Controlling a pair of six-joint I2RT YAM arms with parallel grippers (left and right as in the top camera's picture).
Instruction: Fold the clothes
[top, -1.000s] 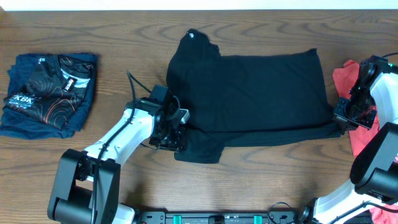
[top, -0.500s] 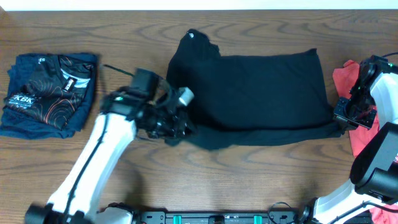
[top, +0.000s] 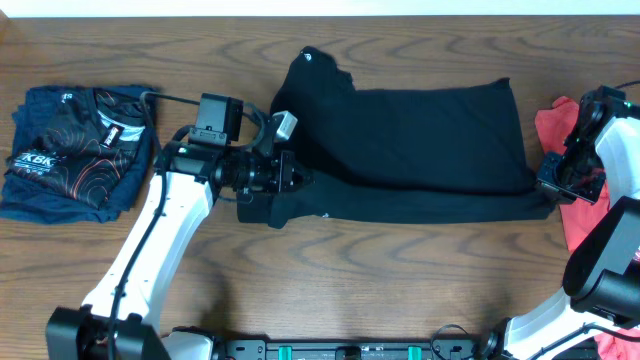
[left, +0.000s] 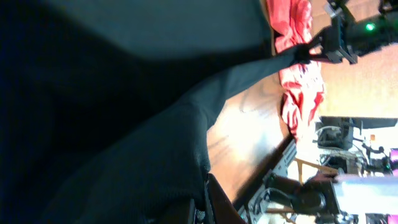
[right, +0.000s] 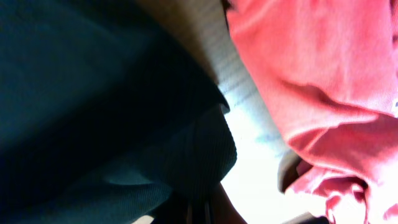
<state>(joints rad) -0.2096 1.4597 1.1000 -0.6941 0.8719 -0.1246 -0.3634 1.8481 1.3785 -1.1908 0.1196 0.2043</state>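
Observation:
Next, my right gripper lets go of the black shirt's corner on the black shirt's own end (top: 534, 175), close beside the coral-red shirt.
A black shirt (top: 420, 135) lies spread across the middle of the table, with a small white tag (top: 308, 55) at its far left end. My left gripper (top: 293, 180) is shut on the shirt's near left edge and holds it up off the wood. In the left wrist view black cloth (left: 106, 118) fills the left and middle of the frame down to the left gripper (left: 202, 205). My right gripper (top: 551, 194) is shut on the shirt's near right corner. The right wrist view shows black cloth (right: 93, 93) running into the right gripper (right: 202, 208), next to a coral-red shirt (right: 323, 81).
A folded navy shirt (top: 75, 150) with an orange print sits at the table's left end. The coral-red shirt (top: 556, 120) is bunched at the right edge, behind and beside my right arm. Bare wood (top: 400, 270) runs along the front.
My left gripper closed on the black shirt's near left flap, lifted it and carried it back toward the shirt's body. The right arm has not moved.

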